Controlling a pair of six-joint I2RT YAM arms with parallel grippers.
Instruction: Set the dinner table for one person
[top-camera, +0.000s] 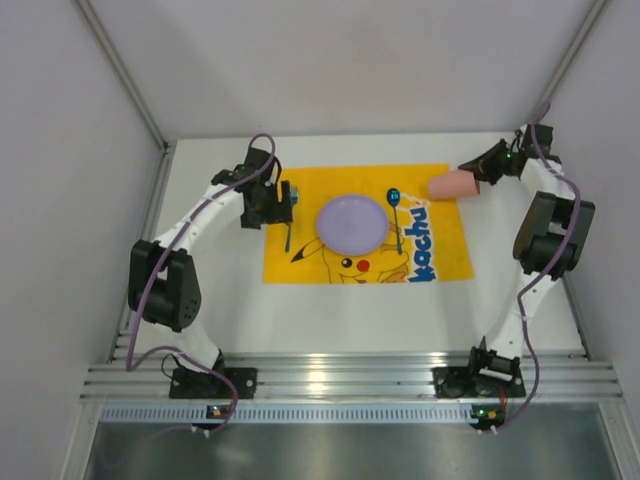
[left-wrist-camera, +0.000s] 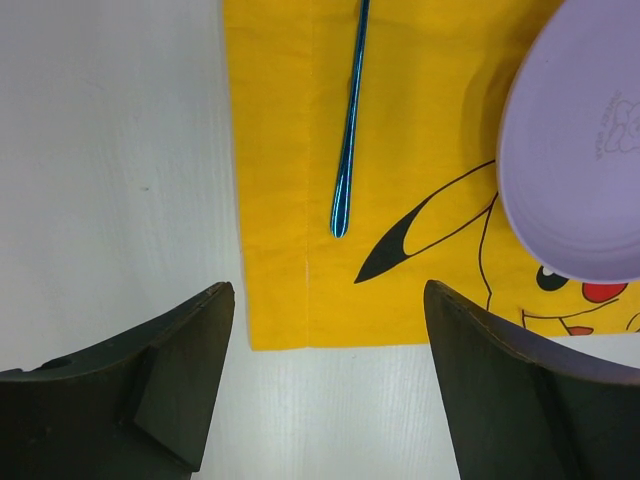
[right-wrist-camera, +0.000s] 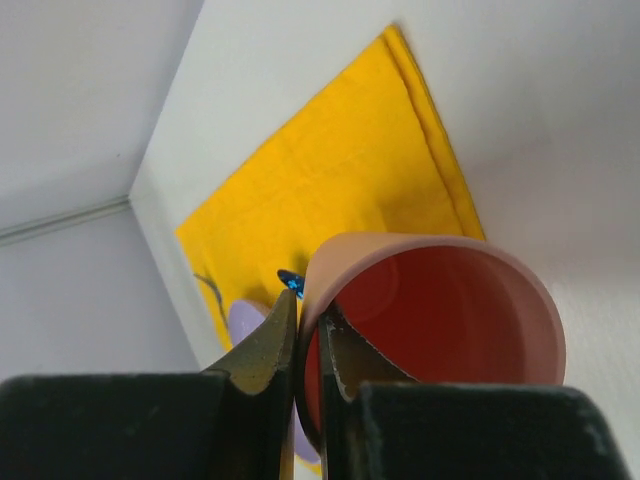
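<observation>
Next, my right gripper sets the pink cup down on the yellow mat's far corner (top-camera: 445, 201), next to the head of the blue spoon.
The white dinner table (top-camera: 350, 310) carries a yellow Pikachu mat (top-camera: 440, 235). A lilac plate (top-camera: 350, 222) lies at the mat's middle. A blue spoon (top-camera: 396, 215) lies right of it, and a thin blue utensil (top-camera: 288, 235) left of it. My right gripper (top-camera: 478, 172) is shut on the rim of a pink cup (top-camera: 452, 185), with one finger inside the cup (right-wrist-camera: 440, 310) and one outside. The cup is tipped on its side over the mat's far right corner. My left gripper (left-wrist-camera: 330, 290) hangs open and empty over the mat's left edge, close to the thin blue utensil.
White walls (top-camera: 60, 200) close in the table on the left, back and right. An aluminium rail (top-camera: 350, 380) with both arm bases runs along the near edge. Bare white tabletop (left-wrist-camera: 110, 150) lies left of the mat (left-wrist-camera: 430, 150), and the plate's edge (left-wrist-camera: 580, 150) is at the right.
</observation>
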